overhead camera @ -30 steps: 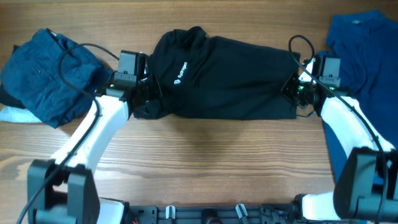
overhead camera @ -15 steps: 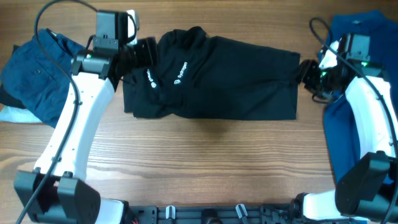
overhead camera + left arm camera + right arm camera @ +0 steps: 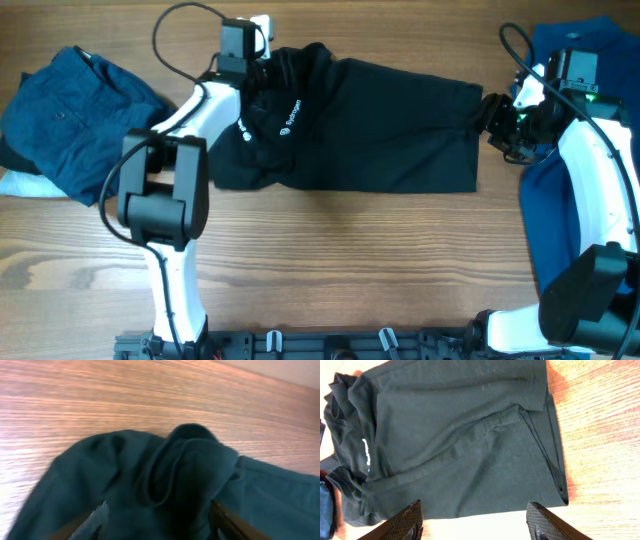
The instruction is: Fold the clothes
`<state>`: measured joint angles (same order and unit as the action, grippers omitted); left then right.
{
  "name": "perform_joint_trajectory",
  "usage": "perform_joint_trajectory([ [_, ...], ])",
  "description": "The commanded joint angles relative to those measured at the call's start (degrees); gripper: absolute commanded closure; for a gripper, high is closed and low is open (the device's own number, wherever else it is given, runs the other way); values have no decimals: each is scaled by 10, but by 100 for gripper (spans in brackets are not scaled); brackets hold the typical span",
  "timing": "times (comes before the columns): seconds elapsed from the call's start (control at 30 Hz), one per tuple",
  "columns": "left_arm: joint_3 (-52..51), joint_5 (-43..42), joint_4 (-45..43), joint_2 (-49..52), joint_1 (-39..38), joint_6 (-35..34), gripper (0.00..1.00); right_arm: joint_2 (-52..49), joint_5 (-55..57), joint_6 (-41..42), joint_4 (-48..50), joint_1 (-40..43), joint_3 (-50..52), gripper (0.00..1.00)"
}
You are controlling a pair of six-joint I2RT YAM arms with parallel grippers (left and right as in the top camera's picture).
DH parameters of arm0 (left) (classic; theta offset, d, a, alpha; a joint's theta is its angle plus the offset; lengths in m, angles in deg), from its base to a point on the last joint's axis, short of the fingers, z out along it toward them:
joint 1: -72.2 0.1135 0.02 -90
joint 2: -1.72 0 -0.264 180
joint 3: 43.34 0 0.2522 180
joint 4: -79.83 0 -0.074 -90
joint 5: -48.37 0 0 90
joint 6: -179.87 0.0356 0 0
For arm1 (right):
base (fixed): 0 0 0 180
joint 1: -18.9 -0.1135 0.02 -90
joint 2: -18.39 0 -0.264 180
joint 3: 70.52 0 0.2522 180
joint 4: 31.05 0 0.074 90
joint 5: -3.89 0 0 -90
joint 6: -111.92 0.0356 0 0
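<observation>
I will close my right gripper on the far corner (image 3: 477, 88) of the black collared shirt, at the end that is opposite the collar.
The black collared shirt (image 3: 370, 125) with a small white chest logo (image 3: 291, 116) lies across the middle of the table, folded into a rough rectangle. My left gripper (image 3: 258, 80) is open and empty, hovering over the shirt's collar end at the far left. In the left wrist view the collar (image 3: 185, 470) bulges between the spread fingers of the gripper (image 3: 160, 525). My right gripper (image 3: 495, 118) is open and empty, just off the shirt's right edge. In the right wrist view the shirt (image 3: 460, 440) fills most of the picture, with bare wood beside it.
A crumpled blue garment (image 3: 70, 115) lies at the left end of the table, with something white (image 3: 18, 183) under it. Another blue garment (image 3: 585, 70) lies at the right end, under my right arm. Bare wooden table (image 3: 330, 260) runs along the front.
Both grippers have left the shirt's ends. My left arm swung up and around to the far side over the collar. My right gripper opened and rose and has held there.
</observation>
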<state>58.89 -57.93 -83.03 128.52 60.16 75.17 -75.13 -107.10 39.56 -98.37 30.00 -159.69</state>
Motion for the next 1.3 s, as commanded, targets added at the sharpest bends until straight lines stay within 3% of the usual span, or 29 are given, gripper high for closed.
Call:
perform_joint_trajectory([
  [0.0, 20, 4, -16, 23, -5, -23, 41, -8, -10, -5, -1, 0, -9, 33],
  [0.33, 20, 26, -44, 70, -5, -23, 51, -8, -10, 12, -1, 0, -9, 34],
  [0.43, 20, 21, -44, 70, -5, -23, 66, -8, -10, 20, 1, 0, -9, 34],
  [0.5, 24, -2, -42, 69, -4, -23, 82, -8, -10, 21, 1, 0, -9, 34],
  [0.63, 53, -22, -5, 43, 3, -23, 96, -8, -9, 20, 10, 0, -9, 34],
  [0.93, 66, 42, 141, -72, 29, 29, 96, -12, -9, 21, 89, 0, -3, 35],
  [1.0, 66, 51, 177, -102, 30, 49, 96, -35, -11, 30, 124, 0, -2, 39],
  [1.27, 66, 98, 322, -159, 28, 68, 96, -198, -22, 34, 330, 2, -5, 36],
])
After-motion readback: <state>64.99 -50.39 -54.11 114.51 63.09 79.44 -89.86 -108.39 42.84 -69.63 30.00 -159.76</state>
